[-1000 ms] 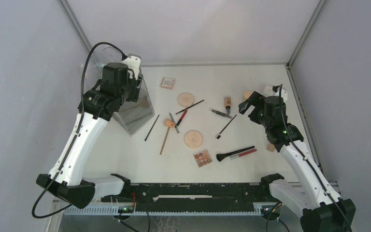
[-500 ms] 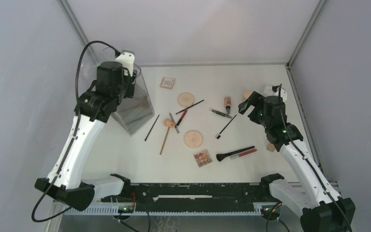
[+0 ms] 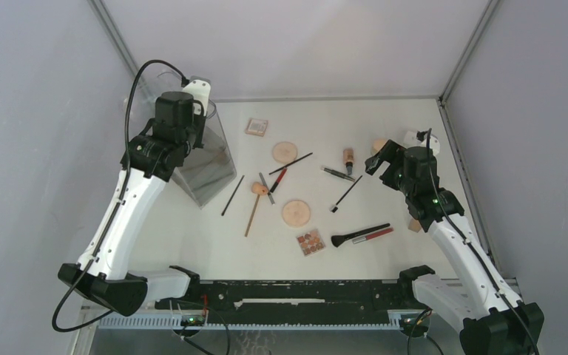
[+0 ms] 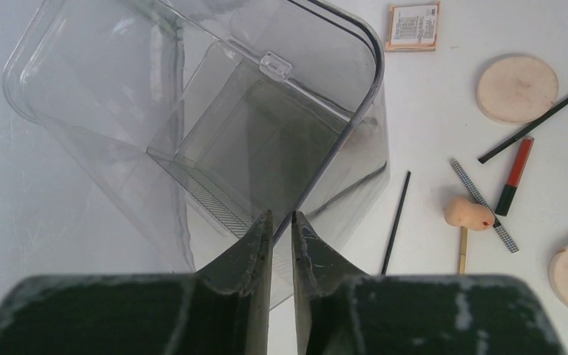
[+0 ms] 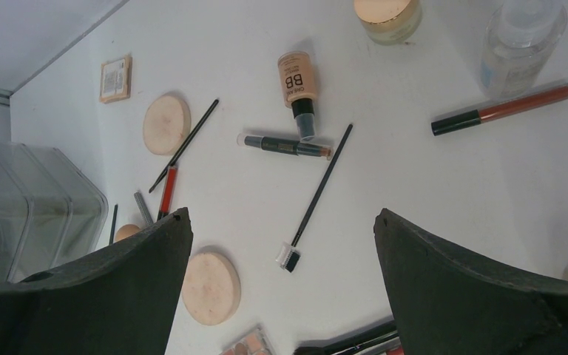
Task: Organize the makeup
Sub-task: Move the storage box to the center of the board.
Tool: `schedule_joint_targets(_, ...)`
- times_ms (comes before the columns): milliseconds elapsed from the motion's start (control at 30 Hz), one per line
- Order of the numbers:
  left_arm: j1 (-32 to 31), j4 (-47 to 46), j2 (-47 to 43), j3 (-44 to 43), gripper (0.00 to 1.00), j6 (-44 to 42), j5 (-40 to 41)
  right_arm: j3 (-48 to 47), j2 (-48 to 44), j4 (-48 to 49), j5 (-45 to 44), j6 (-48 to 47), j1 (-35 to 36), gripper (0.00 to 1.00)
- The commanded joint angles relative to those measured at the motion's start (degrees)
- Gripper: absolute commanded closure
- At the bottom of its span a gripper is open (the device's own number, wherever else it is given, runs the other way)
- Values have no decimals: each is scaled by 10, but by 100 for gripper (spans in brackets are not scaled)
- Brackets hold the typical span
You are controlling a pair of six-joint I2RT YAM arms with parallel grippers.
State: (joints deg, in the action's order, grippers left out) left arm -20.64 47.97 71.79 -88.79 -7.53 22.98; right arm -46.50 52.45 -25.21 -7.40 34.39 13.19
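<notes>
The organizer sits crooked with its corner toward the front, so next I push it straight with my left gripper, then take the organizer's rim (image 4: pixel 16 85) next to the grey wall.
The makeup lies scattered on the white table: two peach powder discs (image 3: pixel 285 152) (image 3: pixel 296 213), two square palettes (image 3: pixel 257 126) (image 3: pixel 310 242), a tan bottle (image 3: pixel 348 157), a jar (image 3: pixel 379 146), thin black brushes (image 3: pixel 291 163), a red pencil (image 3: pixel 278 179) and a beige sponge on a stick (image 3: pixel 258 190). My left gripper (image 4: pixel 282 216) is shut on the rim of the clear organizer (image 4: pixel 214 126), which stands tilted at the far left. My right gripper (image 5: pixel 281 214) is open and empty, above a small comb brush (image 5: pixel 318 196).
A large black brush (image 3: pixel 359 235) and a red lip pencil (image 3: pixel 376 234) lie near the front. A clear bottle (image 5: pixel 521 41) and another lip pencil (image 5: pixel 503 109) lie at the far right. A beige sponge (image 3: pixel 414 225) sits beside my right arm. Grey walls close in both sides.
My left wrist swung a little back and left, then partly returned, and its gripper closed on the organizer. My right arm and the makeup have not moved.
</notes>
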Motion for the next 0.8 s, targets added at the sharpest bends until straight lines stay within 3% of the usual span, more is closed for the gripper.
schedule_joint_targets(0, 1, -12, -5, 10, 76, -1, 0, -3, -5, 9, -4, 2, -1, 2)
schedule_joint_targets(100, 3, -14, -1, 10, 62, -5, 10, -3, -5, 9, -5, 1, -2, 2)
schedule_joint_targets(167, 10, -13, 2, 9, 61, -6, 1, -3, -5, 9, -6, 1, -1, 1)
schedule_joint_targets(433, 26, 4, 5, 7, 77, 3, -53, -3, -5, 9, -8, 0, -2, 2)
schedule_joint_targets(600, 26, 12, 13, -1, 98, 11, -63, -3, -4, 12, -6, -1, -2, 2)
schedule_joint_targets(767, 26, 0, 25, -23, 100, 50, -57, -3, -4, 11, -6, -1, -2, 2)
